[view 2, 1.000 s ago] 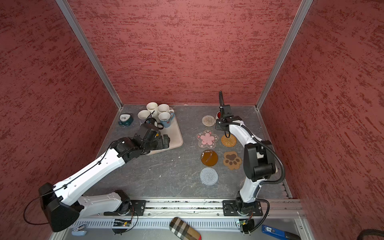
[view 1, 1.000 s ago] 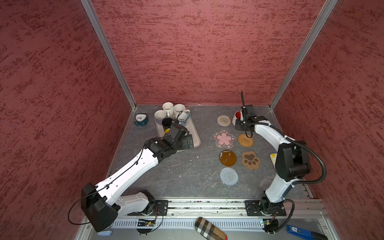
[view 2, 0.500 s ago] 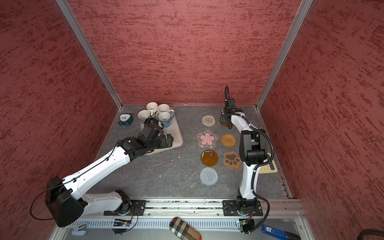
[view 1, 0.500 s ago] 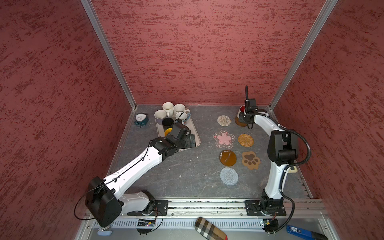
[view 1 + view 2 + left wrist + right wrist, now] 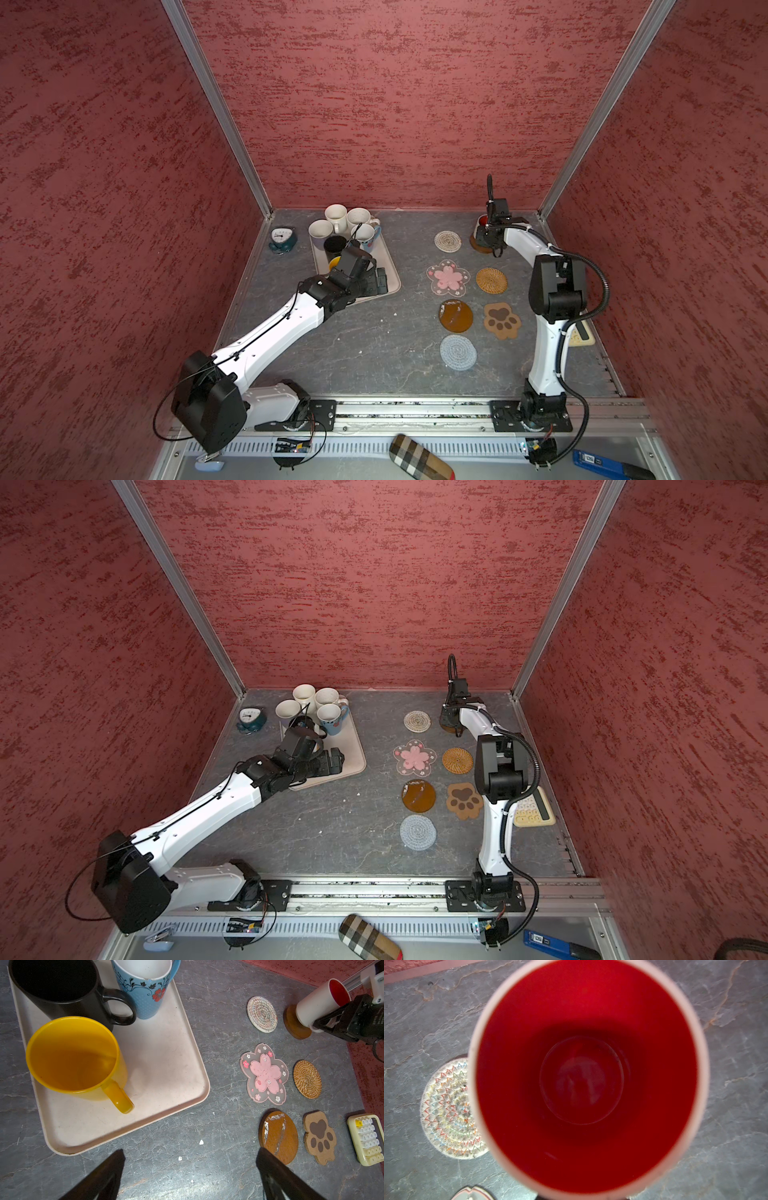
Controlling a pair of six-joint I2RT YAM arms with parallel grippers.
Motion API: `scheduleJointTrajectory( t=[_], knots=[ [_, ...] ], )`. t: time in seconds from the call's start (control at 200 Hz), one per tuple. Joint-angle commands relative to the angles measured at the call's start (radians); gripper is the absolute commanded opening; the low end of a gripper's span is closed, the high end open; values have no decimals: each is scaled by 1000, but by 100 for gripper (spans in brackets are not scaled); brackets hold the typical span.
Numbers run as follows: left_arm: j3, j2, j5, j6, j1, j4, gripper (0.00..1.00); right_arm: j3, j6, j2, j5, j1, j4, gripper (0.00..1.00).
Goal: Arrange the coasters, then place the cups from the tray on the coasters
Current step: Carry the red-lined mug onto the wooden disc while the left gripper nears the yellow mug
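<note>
The robot's right gripper needs to release the white cup on the brown disc coaster [image 5: 483,240] next to the cream spiral coaster.
My right gripper [image 5: 487,237] is shut on the handle side of the white cup with a red inside [image 5: 318,1007], which stands on a brown disc coaster [image 5: 295,1028] at the back right. The cream spiral [image 5: 447,241], pink flower [image 5: 448,277], rattan [image 5: 491,280], second brown disc [image 5: 456,316], paw-print [image 5: 502,320] and grey-blue crochet [image 5: 458,351] coasters lie bare. On the beige tray [image 5: 166,1064] stand the yellow [image 5: 72,1053], black [image 5: 56,987] and blue [image 5: 143,991] cups, with three white cups [image 5: 336,216] behind. My left gripper [image 5: 190,1155] hangs open and empty over the tray's near edge.
A teal alarm clock [image 5: 282,239] sits left of the tray by the wall. A cream calculator [image 5: 367,1138] lies at the right edge beside the paw-print coaster. Red walls close in the left, back and right. A plaid case [image 5: 419,459] lies below the front rail.
The right arm has leaned further toward the back and down while holding the red-lined cup at the back brown disc. The left gripper has dropped slightly over the tray's near edge, still open.
</note>
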Motion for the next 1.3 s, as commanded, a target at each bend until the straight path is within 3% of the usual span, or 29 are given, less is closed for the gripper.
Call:
scheduleJointTrajectory(
  t=[0.0, 0.446, 0.922, 1.152, 1.292],
  knots=[
    [-15, 12, 20, 12, 12, 22, 100, 40, -7, -11, 37, -5, 46, 0],
    [-18, -4, 17, 12, 28, -12, 99, 22, -16, 10, 41, -7, 62, 1],
    [15, -1, 9, 18, 31, -56, 99, -7, -6, 25, 29, -15, 90, 18],
    [24, -1, 6, 16, 32, -69, 99, -9, -1, 34, 8, -18, 98, 34],
    [28, -5, -4, 14, 35, -87, 99, -10, 1, 32, 4, -18, 98, 57]
  ],
)
